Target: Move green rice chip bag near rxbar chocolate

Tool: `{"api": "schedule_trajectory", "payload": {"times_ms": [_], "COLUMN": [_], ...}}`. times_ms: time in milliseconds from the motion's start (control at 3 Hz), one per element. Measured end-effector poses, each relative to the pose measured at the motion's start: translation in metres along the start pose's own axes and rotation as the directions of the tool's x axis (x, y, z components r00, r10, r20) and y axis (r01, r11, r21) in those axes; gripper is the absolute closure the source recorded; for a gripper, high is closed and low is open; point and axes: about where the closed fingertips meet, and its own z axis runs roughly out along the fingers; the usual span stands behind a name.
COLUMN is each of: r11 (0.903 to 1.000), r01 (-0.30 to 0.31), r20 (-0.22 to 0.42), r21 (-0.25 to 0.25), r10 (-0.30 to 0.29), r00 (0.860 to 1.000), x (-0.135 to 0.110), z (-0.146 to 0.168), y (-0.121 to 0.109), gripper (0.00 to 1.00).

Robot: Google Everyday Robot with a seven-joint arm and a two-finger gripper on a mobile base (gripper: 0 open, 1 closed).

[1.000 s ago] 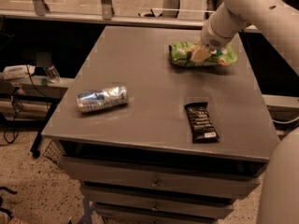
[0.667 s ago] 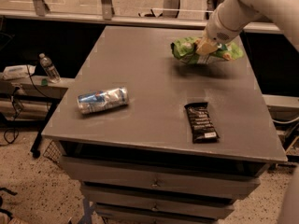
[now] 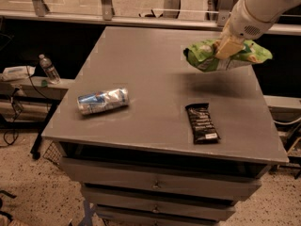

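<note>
My gripper is to let go of the green rice chip bag on the grey table (image 3: 224,95), against the back end of the rxbar chocolate.
The green rice chip bag (image 3: 202,58) hangs in the air above the right rear part of the grey table (image 3: 155,74), casting a shadow below it. My gripper (image 3: 226,47) comes in from the upper right and is shut on the bag's middle. The rxbar chocolate (image 3: 202,123), a dark wrapper with white text, lies flat near the table's front right, below and in front of the bag.
A crushed silver-blue can (image 3: 102,100) lies on its side at the table's front left. Drawers (image 3: 155,185) sit under the tabletop. A plastic water bottle (image 3: 48,69) stands on a low shelf to the left. A railing runs behind the table.
The gripper has lifted the green bag off the table; it was resting on the surface a second ago and is now held in the air.
</note>
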Motion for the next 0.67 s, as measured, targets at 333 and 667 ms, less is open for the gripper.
{"api": "schedule_trajectory", "payload": {"times_ms": [333, 667], "r11": [0.9955, 0.9852], "r01": [0.004, -0.011], "r20": [-0.038, -0.057], "r21": [-0.095, -0.171], "r10": [-0.007, 0.001], "r00": [0.999, 0.998], "x": [0.007, 0.008], "z": [-0.018, -0.021], "y": [0.045, 0.079], "gripper": [1.0, 1.0]}}
